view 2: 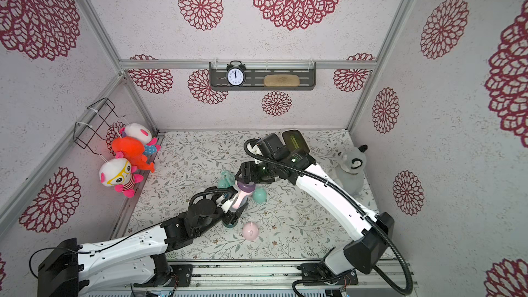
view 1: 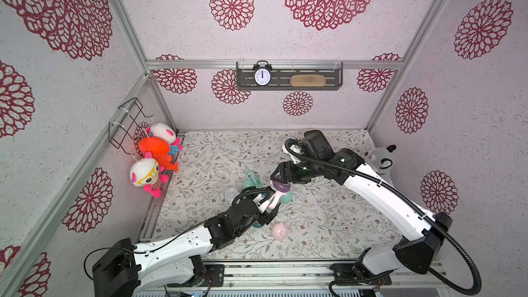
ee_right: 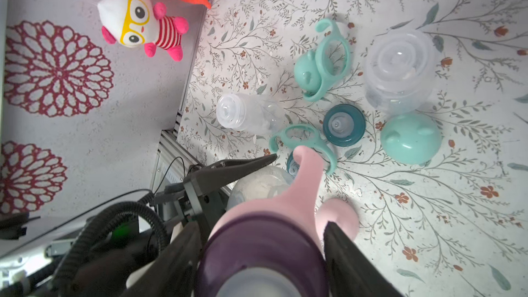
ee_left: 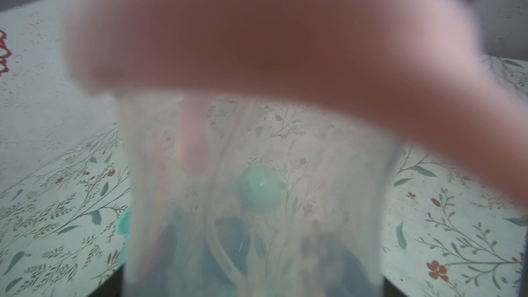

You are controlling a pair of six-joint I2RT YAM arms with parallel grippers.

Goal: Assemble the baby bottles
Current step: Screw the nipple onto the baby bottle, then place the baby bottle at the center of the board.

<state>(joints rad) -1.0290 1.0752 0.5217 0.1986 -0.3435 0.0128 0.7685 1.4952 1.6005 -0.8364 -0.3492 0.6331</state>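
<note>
Loose parts crowd the mat under the tilted bottle, so next I regrip the purple collar (view 1: 281, 186) with my right gripper, take the bottle over and stand it on open mat.
My left gripper (view 1: 268, 210) is shut on a clear baby bottle (view 1: 275, 200) and holds it tilted above the mat. The bottle's pink handle ring (ee_right: 305, 172) fills the left wrist view, seen as a blurred pink handle ring (ee_left: 257, 38). A purple collar (ee_right: 263, 252) sits on the bottle's top, and my right gripper (ee_right: 261, 224) is shut on it from both sides. Loose on the mat lie a pink dome cap (view 1: 279, 231), a mint dome cap (ee_right: 410, 138), two mint handle rings (ee_right: 323, 61), a teal collar (ee_right: 344, 124) and two clear bottles (ee_right: 245, 114).
Plush toys (view 1: 148, 175) hang on the left wall beside a wire basket (view 1: 128, 121). A grey plush (view 1: 381, 158) sits in the back right corner. A clock (view 1: 262, 75) stands on the wall shelf. The loose parts crowd the mat's middle, under both grippers.
</note>
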